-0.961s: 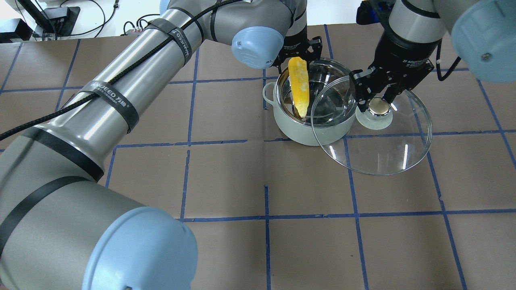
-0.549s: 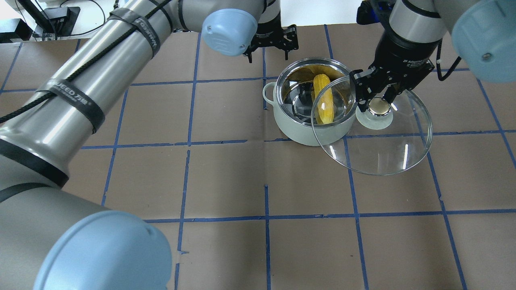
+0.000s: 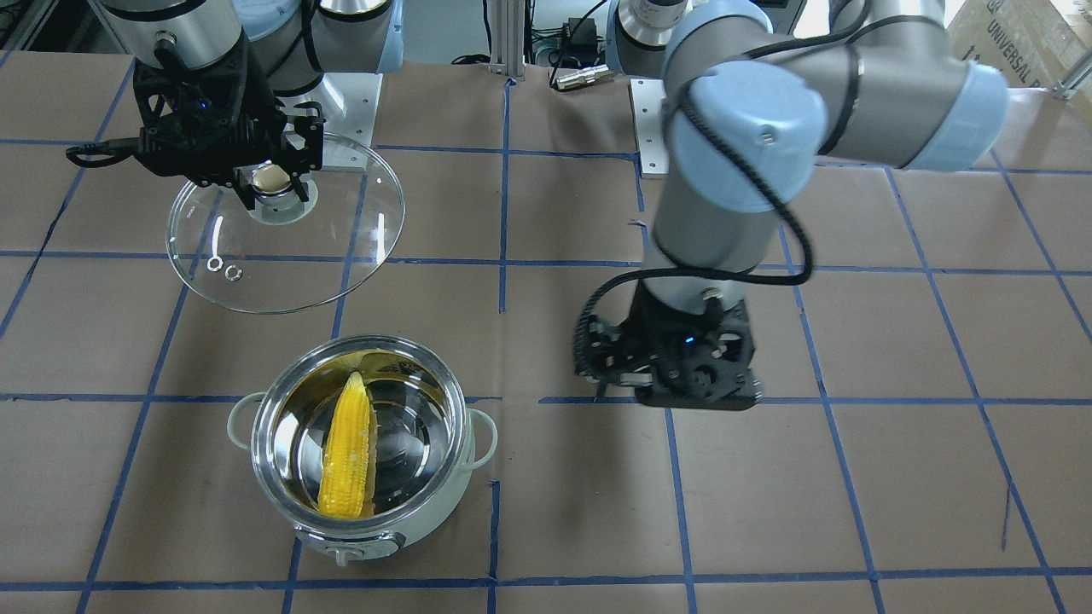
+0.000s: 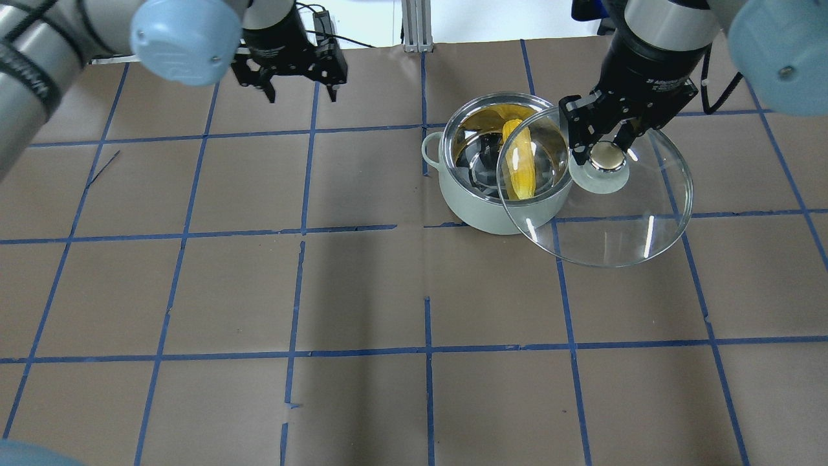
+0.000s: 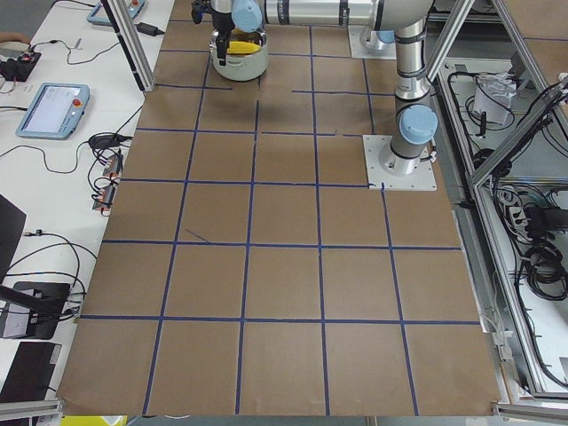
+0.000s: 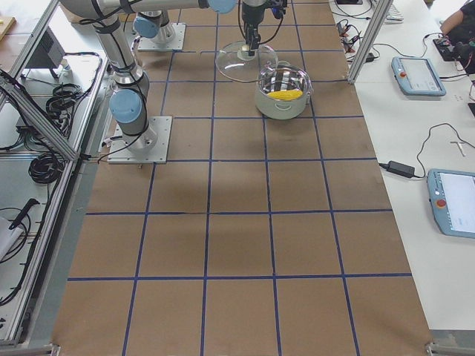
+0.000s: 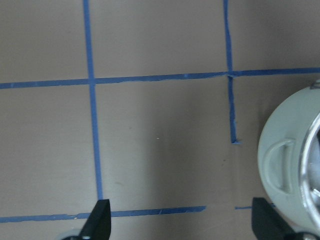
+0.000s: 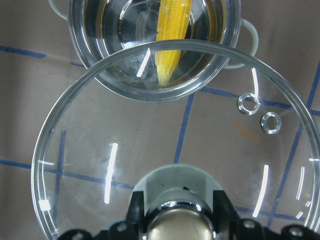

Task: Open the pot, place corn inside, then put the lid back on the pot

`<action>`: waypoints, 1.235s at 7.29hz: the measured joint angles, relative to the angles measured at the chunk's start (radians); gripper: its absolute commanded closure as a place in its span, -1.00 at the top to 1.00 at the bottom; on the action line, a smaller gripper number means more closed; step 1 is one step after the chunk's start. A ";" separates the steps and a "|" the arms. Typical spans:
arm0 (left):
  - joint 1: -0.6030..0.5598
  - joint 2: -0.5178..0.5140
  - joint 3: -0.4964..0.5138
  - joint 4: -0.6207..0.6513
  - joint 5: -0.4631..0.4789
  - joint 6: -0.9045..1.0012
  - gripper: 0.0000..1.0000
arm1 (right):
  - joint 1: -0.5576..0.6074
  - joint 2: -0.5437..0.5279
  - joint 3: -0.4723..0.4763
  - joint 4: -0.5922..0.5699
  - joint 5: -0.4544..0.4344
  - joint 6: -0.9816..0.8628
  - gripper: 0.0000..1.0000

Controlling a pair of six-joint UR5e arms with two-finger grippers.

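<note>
Next, I let go of the glass lid with my right gripper on the pot's steel rim, centred over the bowl [image 3: 358,429] [image 8: 154,19] with the corn.
The pot [image 4: 475,213] stands open at the far middle of the table, and the corn [image 4: 521,165] lies inside its steel bowl [image 3: 401,460]. The corn [image 3: 348,448] points its tip toward the robot. My right gripper [image 4: 605,147] is shut on the knob of the glass lid [image 4: 614,226] and holds it in the air beside the pot, its rim overlapping the pot's edge. The right wrist view shows the lid [image 8: 150,150] over the corn [image 8: 170,25]. My left gripper [image 4: 302,94] is open and empty, well to the left of the pot [image 7: 280,160].
Brown paper with a blue tape grid [image 4: 427,353] covers the table. The left arm's wrist and gripper hang over the table in the front view. Tablets and cables [image 6: 419,74] lie on the side bench beyond the table's edge.
The left gripper let the corn drop into the pot and drew away to the left, open. The right gripper still holds the lid, shifted slightly.
</note>
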 measured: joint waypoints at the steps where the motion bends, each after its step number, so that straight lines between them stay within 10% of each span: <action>1: 0.075 0.091 -0.087 -0.022 0.000 0.075 1.00 | 0.006 0.048 -0.042 -0.004 0.004 -0.001 -0.03; 9: 0.100 0.197 -0.024 -0.272 0.022 0.071 1.00 | 0.093 0.468 -0.308 -0.137 0.007 -0.002 -0.06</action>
